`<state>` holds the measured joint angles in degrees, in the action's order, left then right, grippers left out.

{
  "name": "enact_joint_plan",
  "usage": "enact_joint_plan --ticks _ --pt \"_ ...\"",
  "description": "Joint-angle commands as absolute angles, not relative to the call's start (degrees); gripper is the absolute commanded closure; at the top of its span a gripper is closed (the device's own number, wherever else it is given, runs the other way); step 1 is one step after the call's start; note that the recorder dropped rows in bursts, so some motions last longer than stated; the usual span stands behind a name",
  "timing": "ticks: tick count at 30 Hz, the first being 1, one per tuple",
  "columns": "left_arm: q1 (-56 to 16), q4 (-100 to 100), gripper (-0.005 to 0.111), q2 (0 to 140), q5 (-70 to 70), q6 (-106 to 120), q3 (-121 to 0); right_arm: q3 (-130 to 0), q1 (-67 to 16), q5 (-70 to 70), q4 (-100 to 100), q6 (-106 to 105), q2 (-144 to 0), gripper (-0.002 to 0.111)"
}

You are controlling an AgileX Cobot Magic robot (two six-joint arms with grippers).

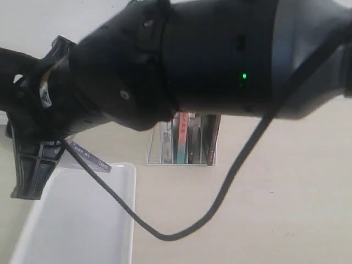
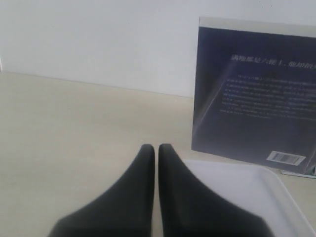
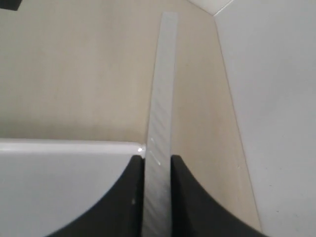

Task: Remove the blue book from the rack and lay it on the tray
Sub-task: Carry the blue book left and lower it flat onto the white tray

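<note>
Next, my right gripper puts the blue book down on the white tray's far half [image 1: 75,193], toward the rack.
My right gripper [image 3: 156,163] is shut on the blue book [image 3: 162,98], whose pale page edge runs away from the fingers. In the left wrist view the blue book [image 2: 252,94] stands upright over the far rim of the white tray [image 2: 247,192], its dark back cover with white text and a barcode facing the camera. The exterior view shows only the blue book's lower edge [image 1: 91,157], above the tray [image 1: 82,220]. The rack [image 1: 157,144] stands behind on the table, partly hidden by my right arm. My left gripper [image 2: 157,148] is shut on nothing, near the tray's corner.
My right arm [image 1: 209,55] fills the top of the exterior view, and its black cable [image 1: 181,234] loops down over the table. A teal-and-red-spined book [image 1: 181,140] and a dark book [image 1: 212,137] remain in the rack. A white wall stands behind the table.
</note>
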<state>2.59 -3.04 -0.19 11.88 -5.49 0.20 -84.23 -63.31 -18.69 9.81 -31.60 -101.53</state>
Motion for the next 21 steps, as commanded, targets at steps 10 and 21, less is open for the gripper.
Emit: enact_joint_plan --ticks 10,21 --pt "2.78 -3.63 0.103 0.0 11.47 -5.92 0.0 -76.49 -61.13 -4.72 10.27 -32.54 -101.11 0.108" --pt "2.78 -3.63 0.103 0.0 11.47 -5.92 0.0 -76.49 -61.13 -2.02 10.27 -32.01 -106.91 0.108"
